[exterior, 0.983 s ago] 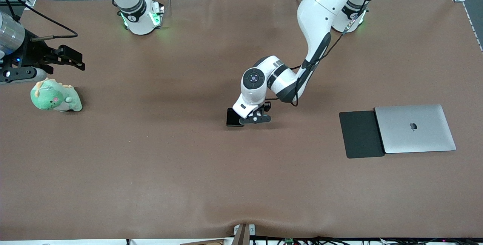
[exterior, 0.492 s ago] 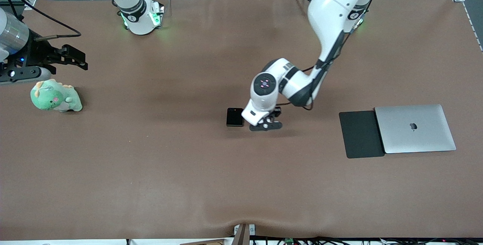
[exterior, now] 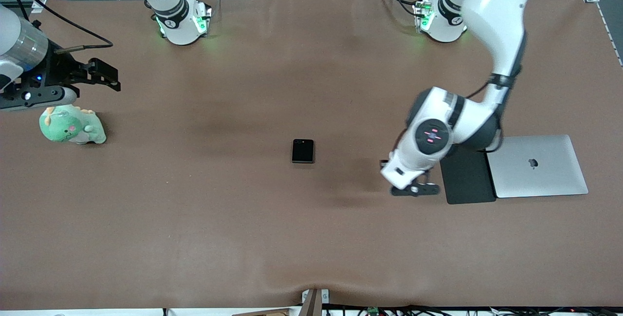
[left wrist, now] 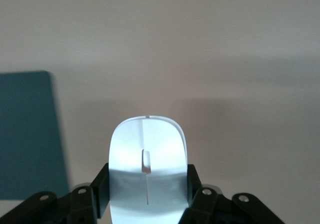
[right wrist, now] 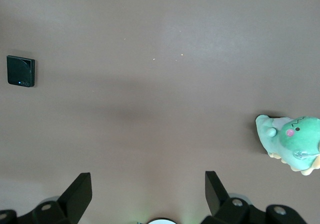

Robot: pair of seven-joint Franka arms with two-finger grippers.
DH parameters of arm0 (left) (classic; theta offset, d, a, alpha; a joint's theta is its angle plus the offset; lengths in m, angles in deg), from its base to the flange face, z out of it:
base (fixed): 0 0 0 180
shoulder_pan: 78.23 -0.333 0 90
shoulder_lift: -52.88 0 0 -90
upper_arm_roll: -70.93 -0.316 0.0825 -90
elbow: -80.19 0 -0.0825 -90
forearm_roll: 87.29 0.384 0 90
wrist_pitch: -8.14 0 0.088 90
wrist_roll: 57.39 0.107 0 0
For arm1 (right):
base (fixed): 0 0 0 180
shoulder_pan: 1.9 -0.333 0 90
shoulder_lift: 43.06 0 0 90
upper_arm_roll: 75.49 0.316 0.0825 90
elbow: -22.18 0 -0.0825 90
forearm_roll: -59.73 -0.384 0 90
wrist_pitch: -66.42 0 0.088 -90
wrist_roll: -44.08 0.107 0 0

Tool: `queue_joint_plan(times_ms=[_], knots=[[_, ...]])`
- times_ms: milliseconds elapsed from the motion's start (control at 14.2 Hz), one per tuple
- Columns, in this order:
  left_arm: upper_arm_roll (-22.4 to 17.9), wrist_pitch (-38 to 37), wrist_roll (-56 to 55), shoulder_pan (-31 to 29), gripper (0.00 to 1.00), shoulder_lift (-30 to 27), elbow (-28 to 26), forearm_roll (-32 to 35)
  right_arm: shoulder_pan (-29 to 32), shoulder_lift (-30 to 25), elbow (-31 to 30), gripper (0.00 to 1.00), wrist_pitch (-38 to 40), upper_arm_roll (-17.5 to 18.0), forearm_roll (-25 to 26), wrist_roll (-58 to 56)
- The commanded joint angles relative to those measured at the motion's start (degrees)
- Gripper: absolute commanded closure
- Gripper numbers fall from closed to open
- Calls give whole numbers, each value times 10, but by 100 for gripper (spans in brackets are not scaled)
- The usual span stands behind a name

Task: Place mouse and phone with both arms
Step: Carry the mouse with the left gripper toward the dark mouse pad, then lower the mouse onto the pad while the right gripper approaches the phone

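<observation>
The white mouse will go down on the middle of the black mouse pad [exterior: 465,176] [left wrist: 9,136] from my left gripper.
My left gripper [exterior: 413,190] hangs over bare table next to the black mouse pad [exterior: 468,179]. In the left wrist view it [left wrist: 148,188] is shut on the white mouse [left wrist: 148,156], which has a thin grey line down its middle; the pad's edge [left wrist: 27,139] shows beside it. The mouse is hidden under the hand in the front view. The small black phone [exterior: 302,151] lies flat at the table's middle, apart from both grippers; it also shows in the right wrist view [right wrist: 20,71]. My right gripper [exterior: 109,78] is open and empty [right wrist: 148,194], over the table at the right arm's end.
A closed silver laptop [exterior: 535,165] lies against the mouse pad toward the left arm's end. A green plush dinosaur [exterior: 72,126] sits under the right gripper's wrist, also seen in the right wrist view [right wrist: 292,141]. The brown table cover [exterior: 243,218] is smooth at its near edge.
My left arm has swung from beside the phone toward the mouse pad, carrying the mouse, and the phone stays uncovered at the middle. The right gripper has shifted only slightly.
</observation>
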Motion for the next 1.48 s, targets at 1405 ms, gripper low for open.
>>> queue_joint_plan(times_ms=[1405], knots=[[1, 179, 101, -184, 49, 10, -157, 37, -198, 140, 20, 0, -130, -2, 8, 244]])
